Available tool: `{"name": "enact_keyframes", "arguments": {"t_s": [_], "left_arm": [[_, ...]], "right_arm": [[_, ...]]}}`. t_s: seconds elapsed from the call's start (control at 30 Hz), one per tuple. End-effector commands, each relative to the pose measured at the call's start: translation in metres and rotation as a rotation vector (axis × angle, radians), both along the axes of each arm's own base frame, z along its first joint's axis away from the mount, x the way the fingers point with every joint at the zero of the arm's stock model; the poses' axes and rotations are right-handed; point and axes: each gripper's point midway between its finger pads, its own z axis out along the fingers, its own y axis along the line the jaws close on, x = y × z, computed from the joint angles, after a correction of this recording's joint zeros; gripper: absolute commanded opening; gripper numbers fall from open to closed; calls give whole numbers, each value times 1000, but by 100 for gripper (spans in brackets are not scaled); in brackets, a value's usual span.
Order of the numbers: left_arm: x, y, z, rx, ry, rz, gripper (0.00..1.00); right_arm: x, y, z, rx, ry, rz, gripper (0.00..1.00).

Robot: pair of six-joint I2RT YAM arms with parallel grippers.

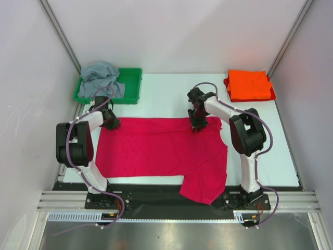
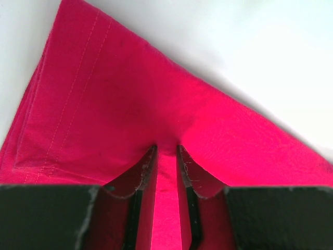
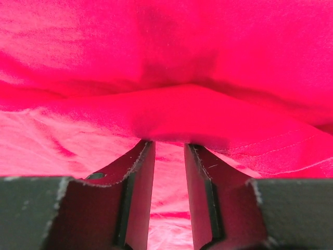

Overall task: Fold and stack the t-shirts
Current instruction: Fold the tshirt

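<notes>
My right gripper still needs to take the crimson-pink t-shirt near its far right corner point(image 1: 217, 121), because it is open at the fold, short of that corner.
The crimson-pink t-shirt point(image 1: 161, 148) lies spread across the white table, with one part hanging over the near edge. My left gripper point(image 1: 110, 121) is at its far left corner, and in the left wrist view point(image 2: 166, 148) it is shut on a ridge of the pink cloth point(image 2: 104, 104). My right gripper point(image 1: 196, 125) is at the shirt's far edge, right of centre. In the right wrist view point(image 3: 169, 143) its jaws are open at a fold of the pink cloth point(image 3: 171, 52) that hides the fingertips. The orange t-shirt point(image 1: 250, 85) lies folded at the far right. The grey t-shirt point(image 1: 101, 78) lies crumpled.
The grey shirt lies in a green tray point(image 1: 131, 83) at the far left corner of the table. White walls and metal posts surround the table. Bare white table point(image 1: 166, 91) lies between the tray and the orange shirt.
</notes>
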Motion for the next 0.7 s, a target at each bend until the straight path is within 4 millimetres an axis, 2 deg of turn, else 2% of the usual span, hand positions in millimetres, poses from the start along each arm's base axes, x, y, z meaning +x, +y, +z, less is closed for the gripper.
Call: {"name": "enact_keyframes", "arguments": {"t_s": [0.0, 0.2, 0.3, 0.37, 0.43, 0.6, 0.67], "left_arm": [[4, 7, -7, 33, 2, 3, 26], [4, 7, -6, 33, 2, 0, 26], [4, 7, -7, 35, 4, 0, 26], [4, 8, -8, 37, 7, -1, 26], [3, 8, -8, 35, 7, -2, 26], [3, 7, -10, 32, 10, 0, 26], [4, 8, -8, 33, 5, 3, 26]], "right_arm": [[9, -1, -1, -12, -26, -4, 34], [13, 4, -8, 4, -16, 2, 30], [13, 3, -9, -1, -15, 2, 24], [14, 2, -8, -9, -15, 0, 14], [14, 1, -5, -9, -22, 1, 5], [14, 4, 17, -23, -45, 19, 0], [6, 3, 25, -32, -28, 27, 0]]}}
